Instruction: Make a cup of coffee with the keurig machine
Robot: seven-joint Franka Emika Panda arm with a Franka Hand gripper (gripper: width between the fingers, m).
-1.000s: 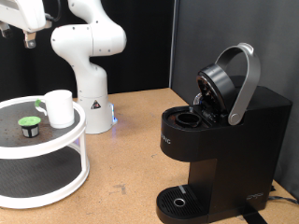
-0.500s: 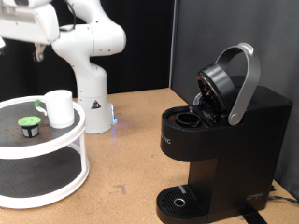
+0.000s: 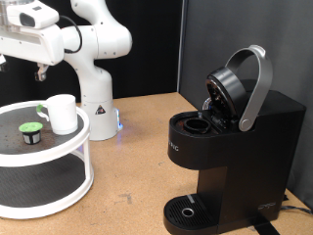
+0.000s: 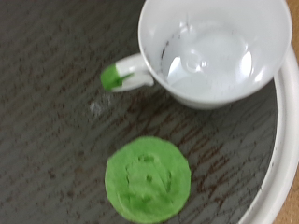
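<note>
The robot's gripper will next move down to the dark pod next to the white cup and close around the pod's green lid [image 3: 30,127] [image 4: 148,179].
The white cup [image 3: 62,113] stands on the top tier of a round white stand [image 3: 86,157] at the exterior view's left, empty inside in the wrist view [image 4: 210,47], with a green mark on its handle [image 4: 112,75]. A small dark pod with a green lid [image 3: 31,131] sits beside it, and its lid shows in the lower middle of the wrist view [image 4: 148,179]. My gripper [image 3: 22,67] hangs open above the stand, over the pod and cup, touching neither. The black keurig machine [image 3: 235,147] stands at the right with its lid raised and its pod chamber [image 3: 201,125] empty.
The white robot base [image 3: 95,108] stands behind the stand. The stand's lower tier [image 3: 39,186] has a dark mat. The machine's round drip base [image 3: 186,211] is bare. Brown tabletop lies between stand and machine.
The gripper has come down and shifted slightly toward the exterior view's right, closer to the stand's top tier. Cup, pod and machine have not moved.
</note>
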